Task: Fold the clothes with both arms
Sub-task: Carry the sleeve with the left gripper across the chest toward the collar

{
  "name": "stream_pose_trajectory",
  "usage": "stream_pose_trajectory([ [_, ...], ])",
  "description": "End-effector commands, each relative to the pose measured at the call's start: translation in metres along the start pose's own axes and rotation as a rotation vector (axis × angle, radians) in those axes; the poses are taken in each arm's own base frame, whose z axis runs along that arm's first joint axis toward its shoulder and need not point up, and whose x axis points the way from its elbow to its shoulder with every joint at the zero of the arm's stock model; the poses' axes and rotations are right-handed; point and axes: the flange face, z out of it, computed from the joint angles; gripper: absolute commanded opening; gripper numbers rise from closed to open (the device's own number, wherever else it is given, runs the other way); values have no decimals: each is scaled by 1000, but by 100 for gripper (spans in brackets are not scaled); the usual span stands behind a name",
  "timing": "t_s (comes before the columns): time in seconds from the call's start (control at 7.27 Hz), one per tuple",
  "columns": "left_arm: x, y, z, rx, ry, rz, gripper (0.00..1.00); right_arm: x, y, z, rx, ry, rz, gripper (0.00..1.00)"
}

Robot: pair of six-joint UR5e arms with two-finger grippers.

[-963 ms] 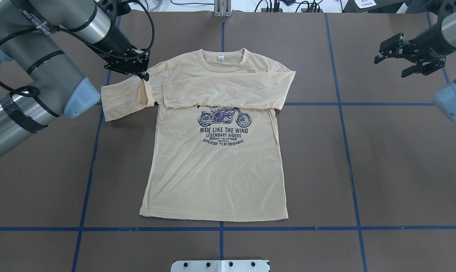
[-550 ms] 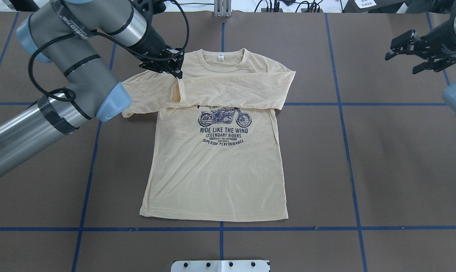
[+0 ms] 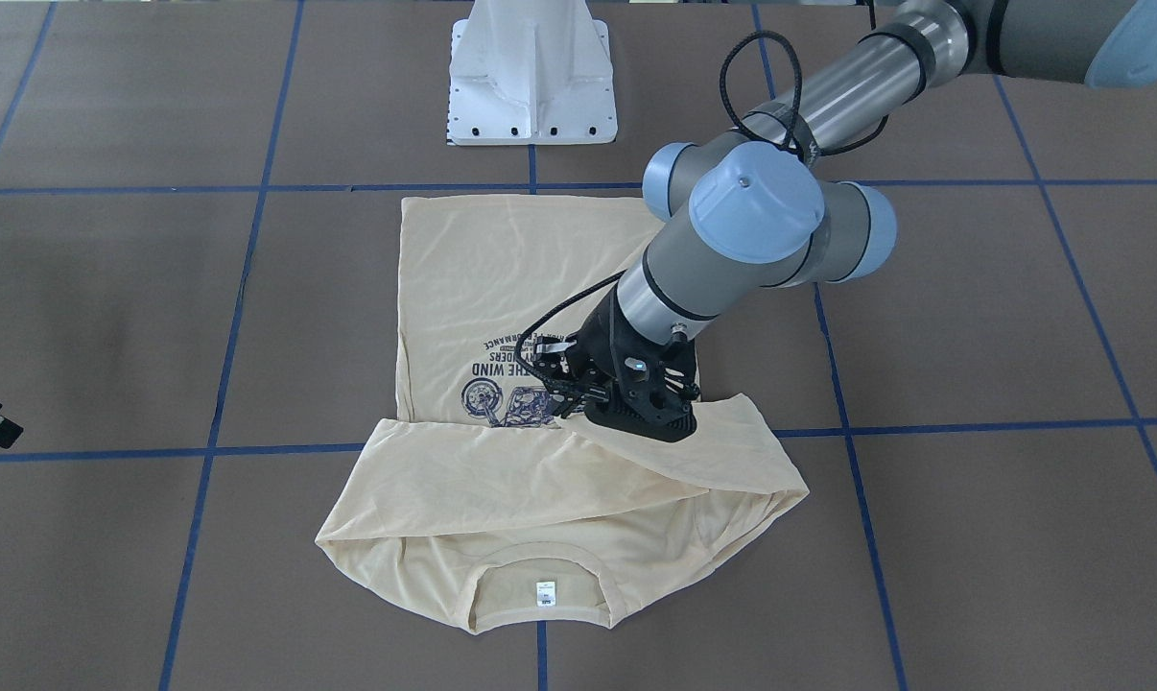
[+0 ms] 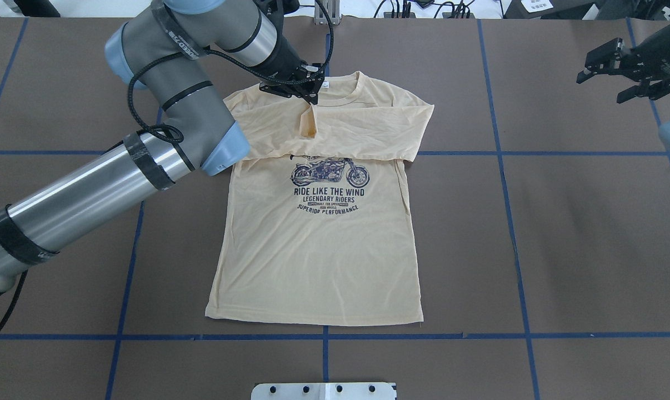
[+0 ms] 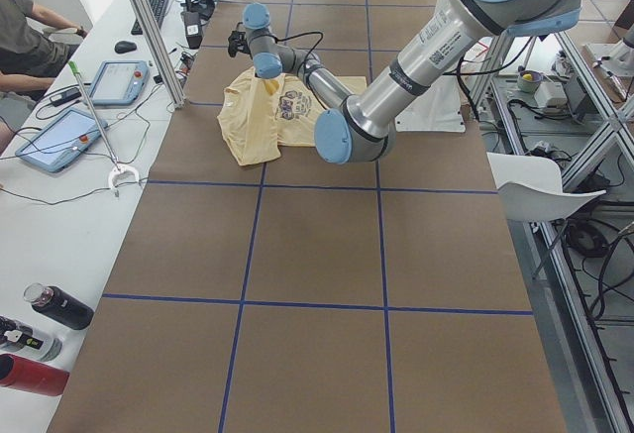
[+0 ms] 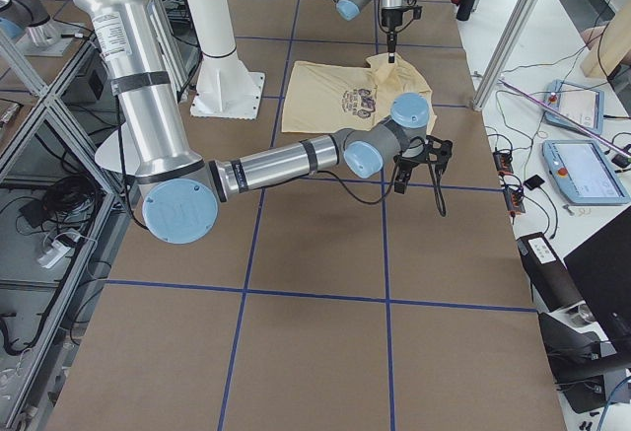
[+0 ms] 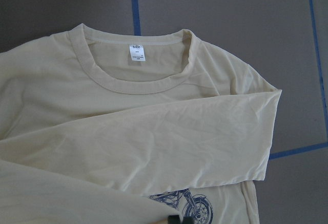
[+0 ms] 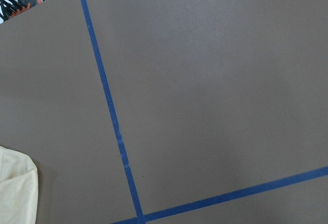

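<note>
Next, my left gripper releases the cuff of the sleeve on top of the flat folded sleeve [image 3: 428,463] [image 7: 222,153], just a little inside that folded sleeve's outer edge.
The cream-yellow T-shirt [image 4: 318,255] lies face up on the brown table, its navy motorcycle print [image 4: 329,173] showing. One sleeve [image 4: 357,130] is folded flat across the chest. My left gripper [image 4: 311,95] is shut on the other sleeve's cuff and holds it above the neckline, the sleeve [image 4: 268,125] draping back to the shoulder. From the front, the left gripper [image 3: 648,420] hangs over the chest with cloth trailing from it. The white neck label [image 7: 137,54] shows in the left wrist view. My right gripper [image 4: 598,90] hovers open and empty, far right of the shirt.
Blue tape lines [image 4: 504,166] grid the table. The white pedestal base [image 3: 532,72] stands by the shirt's hem. Tablets [image 5: 59,136], bottles [image 5: 54,306] and a seated person [image 5: 20,27] are at the side desk beyond the far edge. A shirt corner [image 8: 15,193] edges the right wrist view.
My left gripper has carried the sleeve cuff rightward, from left of the shirt to over the neckline. The right gripper has drifted slightly further right, still open.
</note>
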Motion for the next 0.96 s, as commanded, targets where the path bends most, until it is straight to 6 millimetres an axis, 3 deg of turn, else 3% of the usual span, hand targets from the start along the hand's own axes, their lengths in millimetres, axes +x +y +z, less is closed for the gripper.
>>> stream_pose_trajectory([
  [0.0,41,-9,11,59,17,27,0,0,-2,-1,7,2,1,98],
  [0.14,54,-2,22,99,9,43,0,1,-2,-1,8,4,2,98],
  [0.28,72,-10,30,104,7,43,0,2,-2,-1,10,5,2,98],
  [0.83,81,-8,71,171,15,19,0,1,-2,-1,11,4,1,99],
])
